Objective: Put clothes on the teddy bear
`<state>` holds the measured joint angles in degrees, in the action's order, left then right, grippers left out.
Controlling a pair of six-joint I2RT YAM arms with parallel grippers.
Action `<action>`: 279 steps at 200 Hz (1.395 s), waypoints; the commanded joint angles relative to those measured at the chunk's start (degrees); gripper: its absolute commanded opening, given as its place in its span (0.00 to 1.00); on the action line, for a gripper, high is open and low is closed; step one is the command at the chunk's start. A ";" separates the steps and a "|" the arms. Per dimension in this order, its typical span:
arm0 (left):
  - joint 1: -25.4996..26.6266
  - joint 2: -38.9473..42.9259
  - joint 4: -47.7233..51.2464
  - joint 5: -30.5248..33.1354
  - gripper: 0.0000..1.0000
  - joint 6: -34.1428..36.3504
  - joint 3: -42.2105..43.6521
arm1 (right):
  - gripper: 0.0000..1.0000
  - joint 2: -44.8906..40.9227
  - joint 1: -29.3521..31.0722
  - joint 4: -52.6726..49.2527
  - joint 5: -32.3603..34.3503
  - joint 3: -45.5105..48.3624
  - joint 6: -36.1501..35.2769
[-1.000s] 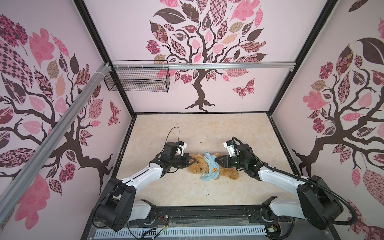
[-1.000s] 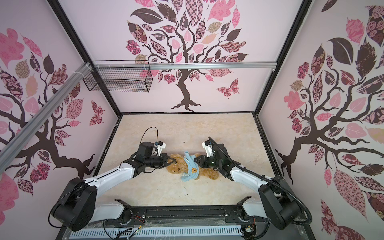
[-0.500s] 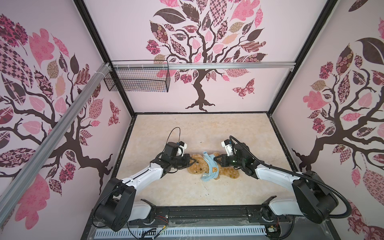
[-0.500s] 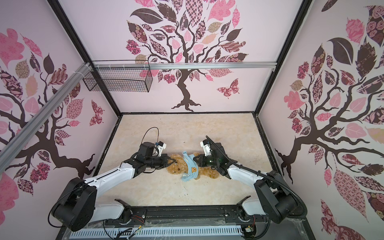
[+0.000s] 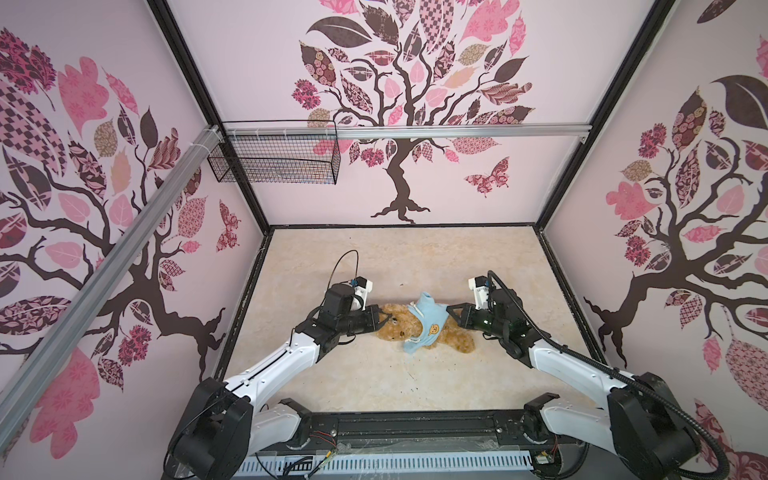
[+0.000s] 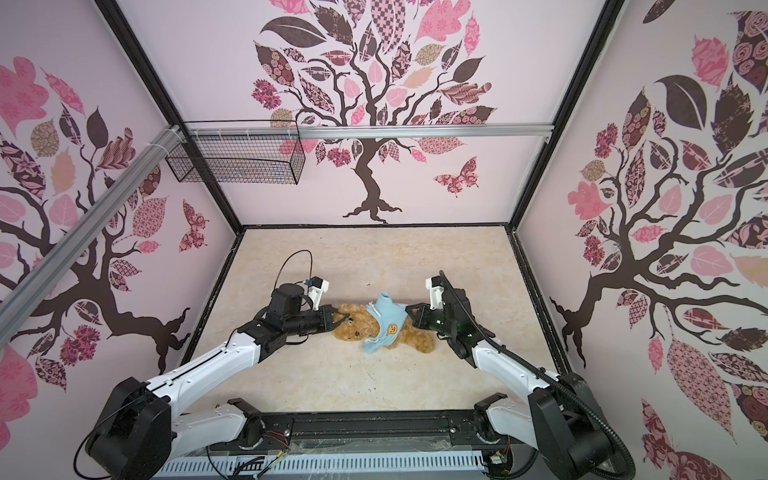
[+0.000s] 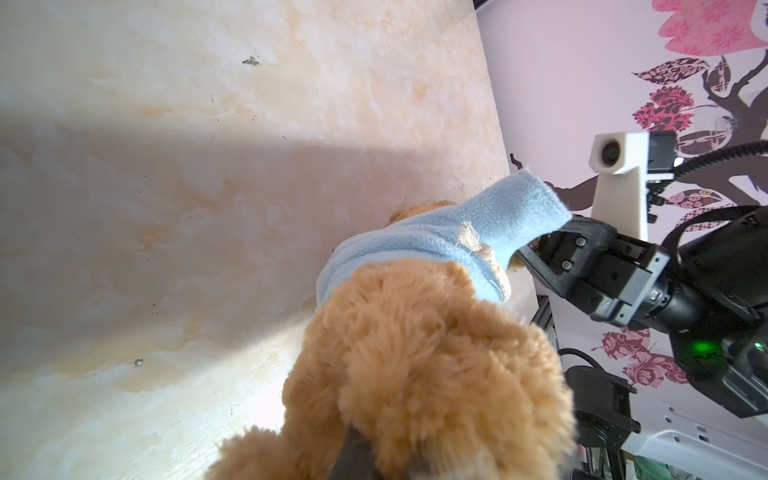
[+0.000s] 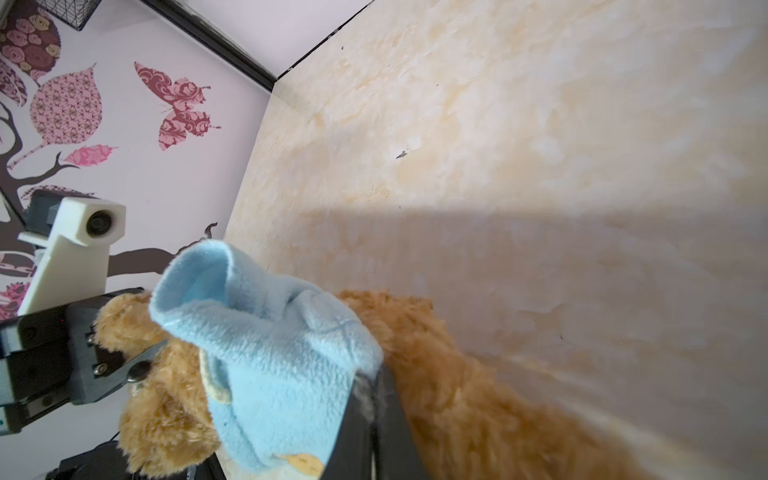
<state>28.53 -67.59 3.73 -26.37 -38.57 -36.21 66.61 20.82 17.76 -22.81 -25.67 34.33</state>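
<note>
The hem of the shirt is slanting with its near side closer to the bear's head, so next my right gripper grabs the hem's near side (image 5: 427, 342) and pulls it toward the bear's legs.
The teddy bear (image 5: 397, 328) (image 6: 352, 329) lies on its back mid-table, head to the left and legs to the right. A light blue shirt (image 5: 430, 316) (image 6: 388, 319) covers its chest, and one empty sleeve stands up. My left gripper (image 5: 384, 320) (image 6: 338, 318) is shut on the fur of the bear's head; in the left wrist view the bear (image 7: 415, 353) hides nearly all of the jaws. My right gripper (image 5: 451, 309) (image 6: 409, 309) (image 8: 374, 415) is shut on the shirt's (image 8: 270, 353) edge beside the bear's body (image 8: 478, 395).
A black wire basket (image 5: 274, 160) (image 6: 237, 160) hangs from a metal rail (image 5: 457, 132) at the back left, well above the table. Patterned walls close in three sides. A black frame bar (image 5: 415, 424) runs along the front edge.
My right gripper has closed on the shirt's edge and shifted outward, away from the bear's middle. The left gripper keeps its hold on the bear's head.
</note>
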 commanded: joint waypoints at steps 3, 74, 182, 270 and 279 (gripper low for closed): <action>-0.79 3.80 1.47 5.79 0.00 -1.51 1.86 | 0.00 -1.31 -5.18 1.72 5.38 1.41 2.33; -0.85 4.47 -2.53 3.77 0.00 -10.40 2.91 | 0.00 5.12 -7.06 7.60 -7.88 0.01 2.85; 2.08 -9.17 -6.95 -3.48 0.08 -24.73 0.54 | 0.28 3.15 10.71 1.81 2.98 -2.79 -9.30; 2.25 1.63 -4.39 5.12 0.71 -11.09 7.64 | 0.12 29.03 3.91 0.87 -4.88 -14.25 -8.93; 2.46 2.94 -4.70 6.13 0.75 -10.43 8.74 | 0.11 30.53 3.70 0.58 -5.48 -15.19 -8.85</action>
<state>30.57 -67.75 -0.80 -24.71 -53.49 -31.20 92.20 25.50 21.15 -25.80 -38.76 25.65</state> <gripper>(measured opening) 0.700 0.121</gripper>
